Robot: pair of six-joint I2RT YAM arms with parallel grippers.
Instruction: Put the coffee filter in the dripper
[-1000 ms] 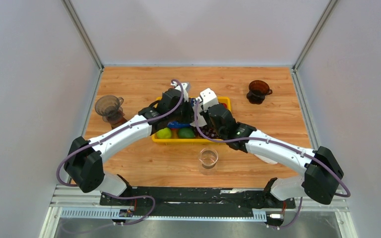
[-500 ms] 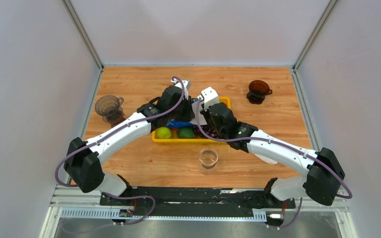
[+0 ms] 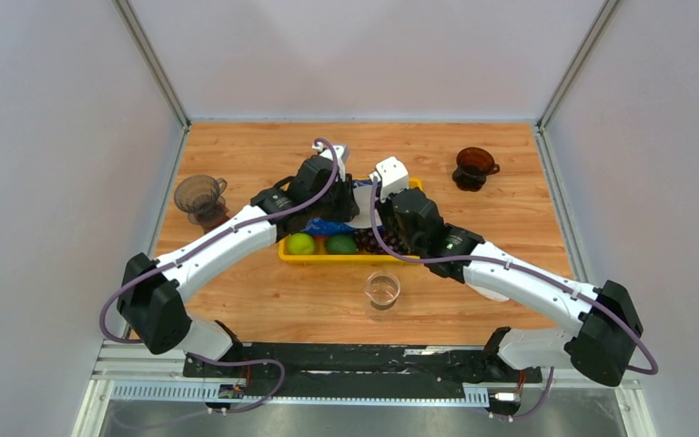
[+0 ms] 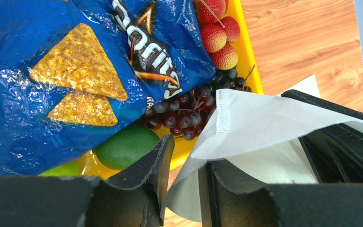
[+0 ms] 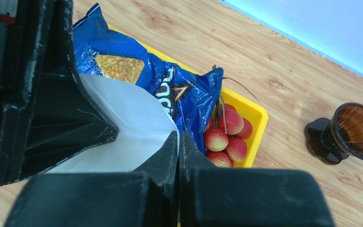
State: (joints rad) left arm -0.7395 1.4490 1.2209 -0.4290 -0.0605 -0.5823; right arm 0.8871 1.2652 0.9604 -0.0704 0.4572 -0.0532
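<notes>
My right gripper is holding the coffee filter far away from the smoky grey dripper. Next, my left gripper closes on the coffee filter's near edge (image 4: pixel 183 183) and takes it.
The white paper coffee filter (image 3: pixel 362 187) hangs between my two grippers above the yellow tray (image 3: pixel 328 259). My right gripper (image 5: pixel 178 137) is shut on the filter's edge (image 5: pixel 123 123). My left gripper (image 4: pixel 187 156) is slightly open, with one wall of the filter (image 4: pixel 264 118) hanging in the gap and the rest draped over its right finger. In the top view the left gripper (image 3: pixel 353 202) and the right gripper (image 3: pixel 373 189) nearly touch. A dark brown dripper (image 3: pixel 473 167) stands at the back right and also shows in the right wrist view (image 5: pixel 354 130). A smoky grey dripper (image 3: pixel 198 196) stands at the left.
The tray (image 4: pixel 248 52) holds a blue chips bag (image 4: pixel 75 71), lychees (image 4: pixel 215 38), dark grapes (image 4: pixel 179 116), a green apple and an avocado (image 3: pixel 302 244). A clear glass (image 3: pixel 382 289) stands in front of the tray. Grey walls close in the table at the left, back and right.
My right gripper has drawn slightly back and to the right with the filter, so more white paper shows between the grippers. The left arm has barely moved.
</notes>
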